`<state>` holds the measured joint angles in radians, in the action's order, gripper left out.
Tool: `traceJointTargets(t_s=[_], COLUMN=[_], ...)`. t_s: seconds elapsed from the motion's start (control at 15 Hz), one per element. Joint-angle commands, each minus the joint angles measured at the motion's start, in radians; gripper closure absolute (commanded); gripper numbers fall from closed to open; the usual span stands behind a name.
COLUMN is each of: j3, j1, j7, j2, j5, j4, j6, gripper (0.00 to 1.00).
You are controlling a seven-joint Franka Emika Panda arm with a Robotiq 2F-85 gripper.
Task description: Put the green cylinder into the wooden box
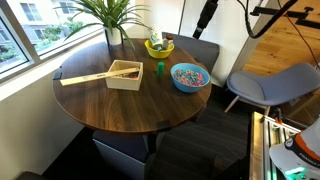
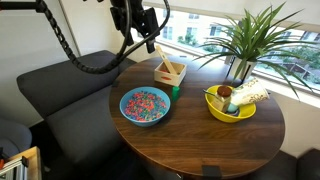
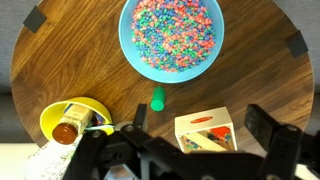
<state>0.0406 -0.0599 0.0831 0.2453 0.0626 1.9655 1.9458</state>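
Note:
The gripper will next go down to the green cylinder between the blue bowl and the wooden box and close around the cylinder's upper end [image 1: 160,65] [image 3: 157,103].
The green cylinder [image 3: 157,98] is small and stands on the round wooden table between the blue bowl and the wooden box. It shows in both exterior views [image 1: 158,68] [image 2: 176,91]. The wooden box [image 3: 205,130] [image 1: 125,75] [image 2: 169,72] is pale, holds a few coloured pieces, and has a long thin stick [image 1: 85,76] lying across it. My gripper [image 3: 201,122] is open and empty, high above the table. Its fingers frame the box in the wrist view, with the cylinder just inside one finger. It also shows in both exterior views [image 2: 140,22] [image 1: 207,12].
A blue bowl [image 3: 171,35] [image 1: 190,76] [image 2: 146,105] holds coloured sprinkles. A yellow bowl [image 3: 75,118] [image 1: 159,46] [image 2: 230,103] holds small items. A potted plant [image 2: 245,45] stands at the table's window side. A grey chair [image 1: 270,85] and dark seats surround the table.

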Motion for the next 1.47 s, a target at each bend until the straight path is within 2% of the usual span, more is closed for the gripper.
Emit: traceJointTargets(t_s=[0.0,0.2,0.47,0.8,1.13,1.4], j3=[0.002,-0.013,-0.042,-0.033,-0.033,-0.027], j1=[0.009,0.019,0.026,0.034,0.035,0.045], j7=[-0.012,0.004,0.128,0.176,0.111,0.14], j2=[-0.031,-0.095,-0.204,-0.33,-0.414,-0.469], j5=[0.013,0.008,-0.051,-0.115,-0.04,-0.069], j4=[-0.003,-0.005,-0.035,-0.086,-0.115,-0.155], j6=[0.031,0.115,0.243,0.237,0.256,0.246], gripper=[0.0,0.0,0.0,0.0,0.0,0.0])
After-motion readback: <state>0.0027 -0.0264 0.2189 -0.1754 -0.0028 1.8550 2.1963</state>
